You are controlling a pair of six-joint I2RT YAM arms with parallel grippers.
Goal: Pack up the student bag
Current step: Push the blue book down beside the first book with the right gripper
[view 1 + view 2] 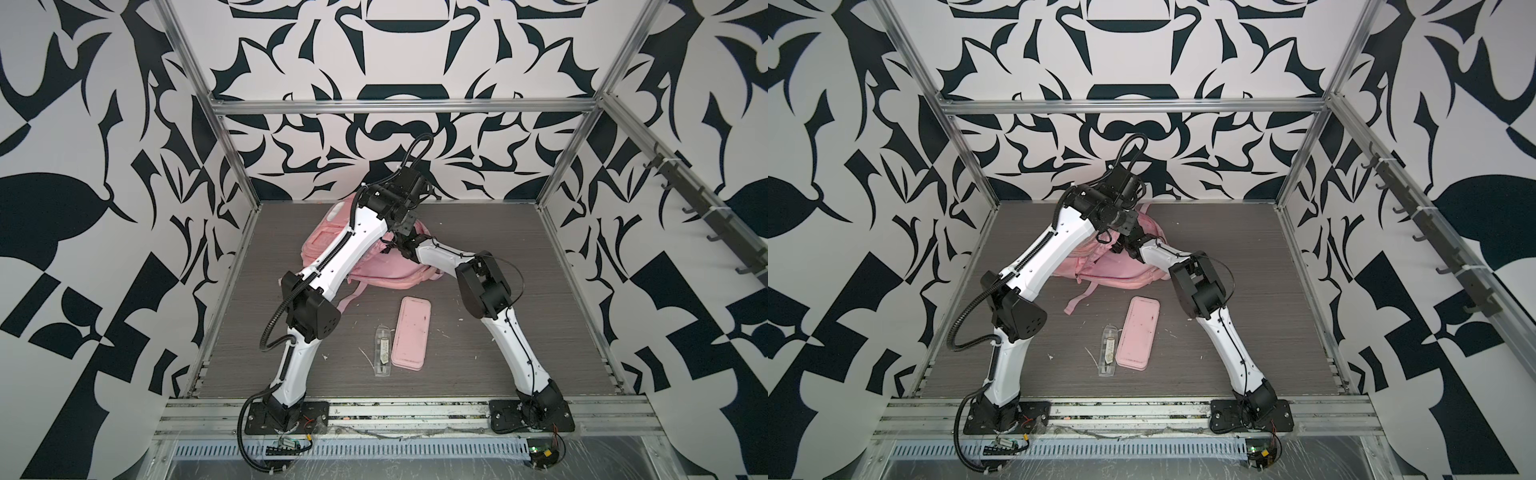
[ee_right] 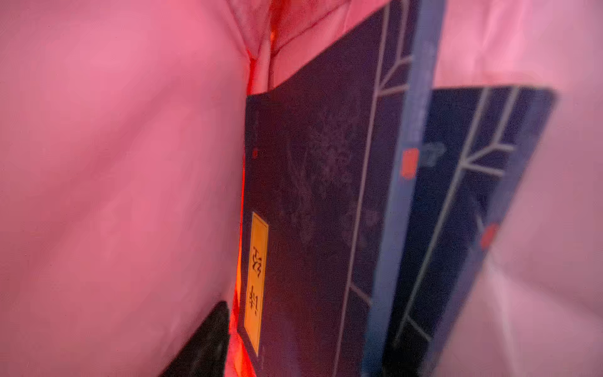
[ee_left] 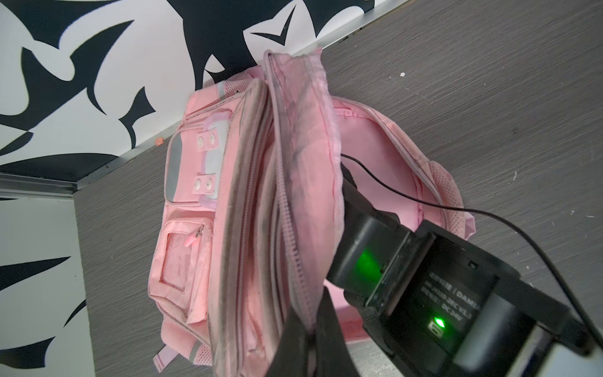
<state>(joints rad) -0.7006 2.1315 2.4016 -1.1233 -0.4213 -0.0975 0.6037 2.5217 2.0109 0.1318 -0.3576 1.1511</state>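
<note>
The left gripper needs to release the zip edge over the bag's opening, at the bag's rim (image 1: pixel 434 254) under my right arm.
The pink student bag (image 1: pixel 374 266) (image 1: pixel 1121 270) lies toward the back of the table, its main compartment gaping. In the left wrist view my left gripper (image 3: pixel 313 329) is shut on the zip edge of the bag's (image 3: pixel 195 196) front flap and holds it up. My right arm (image 3: pixel 424 287) reaches into the opening, so the right gripper is hidden inside in both top views. Inside, two dark blue books (image 2: pixel 310 196) stand against the pink lining. One black finger (image 2: pixel 202 342) stands off the nearer book with a gap between them; the other finger is hidden.
A flat pink pencil case (image 1: pixel 412 332) (image 1: pixel 1138 332) and a clear plastic case (image 1: pixel 383 351) lie side by side at the front middle of the table. A bag strap (image 1: pixel 349 299) trails forward. Patterned walls and metal rails (image 1: pixel 399 106) enclose the grey table (image 1: pixel 519 332).
</note>
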